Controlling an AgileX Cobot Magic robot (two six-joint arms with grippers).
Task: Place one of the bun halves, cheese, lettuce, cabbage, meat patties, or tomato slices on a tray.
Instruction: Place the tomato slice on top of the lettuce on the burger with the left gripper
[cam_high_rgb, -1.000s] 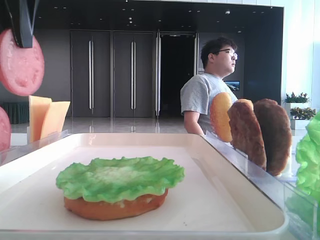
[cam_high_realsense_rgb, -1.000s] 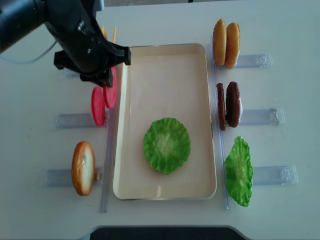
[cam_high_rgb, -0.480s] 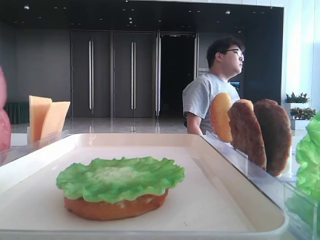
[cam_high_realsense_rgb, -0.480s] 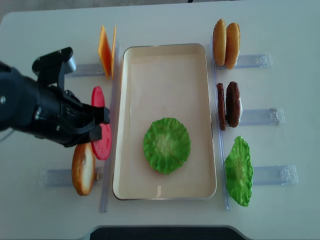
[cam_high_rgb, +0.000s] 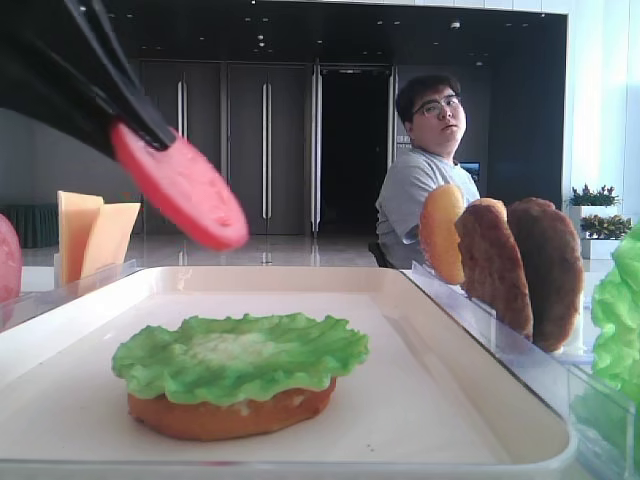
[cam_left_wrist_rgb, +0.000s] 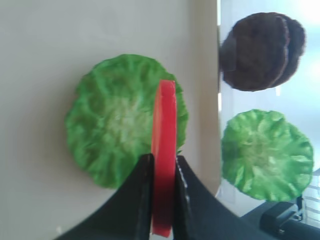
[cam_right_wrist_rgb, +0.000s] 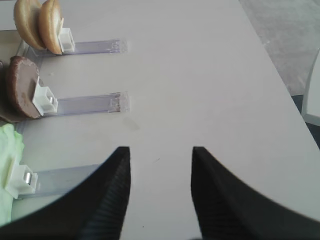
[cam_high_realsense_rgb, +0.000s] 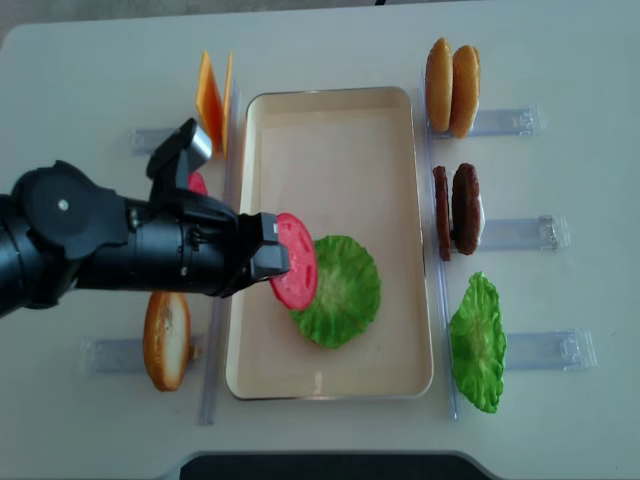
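Observation:
Next, my left gripper releases the red tomato slice onto the middle of the green lettuce leaf (cam_high_realsense_rgb: 332, 297) (cam_left_wrist_rgb: 125, 122) in the cream tray. The slice now hangs edge-on over that leaf.
My left gripper (cam_high_realsense_rgb: 272, 256) is shut on a red tomato slice (cam_high_realsense_rgb: 296, 260), pinching it by its rim. The slice (cam_left_wrist_rgb: 165, 112) hangs edge-on between the black fingers (cam_left_wrist_rgb: 142, 195) over a green lettuce leaf (cam_left_wrist_rgb: 112, 122). That lettuce (cam_high_realsense_rgb: 345, 295) lies on a bun half (cam_high_rgb: 230, 418) inside the cream tray (cam_high_realsense_rgb: 330, 130). In the high exterior view the slice (cam_high_rgb: 185, 188) hovers tilted above the leaf's left part. My right gripper (cam_right_wrist_rgb: 161, 150) is open over bare table, with nothing between its fingers.
Clear holders flank the tray: cheese slices (cam_high_realsense_rgb: 212, 95), another tomato slice (cam_high_realsense_rgb: 197, 183) and a bun half (cam_high_realsense_rgb: 166, 335) on the left; two bun halves (cam_high_realsense_rgb: 452, 72), meat patties (cam_high_realsense_rgb: 458, 208) and a lettuce leaf (cam_high_realsense_rgb: 477, 342) on the right. A person (cam_high_rgb: 425, 170) sits behind.
My left arm has swung right from the left holders, carrying the tomato slice over the tray's rim to above the lettuce. The person has turned his head.

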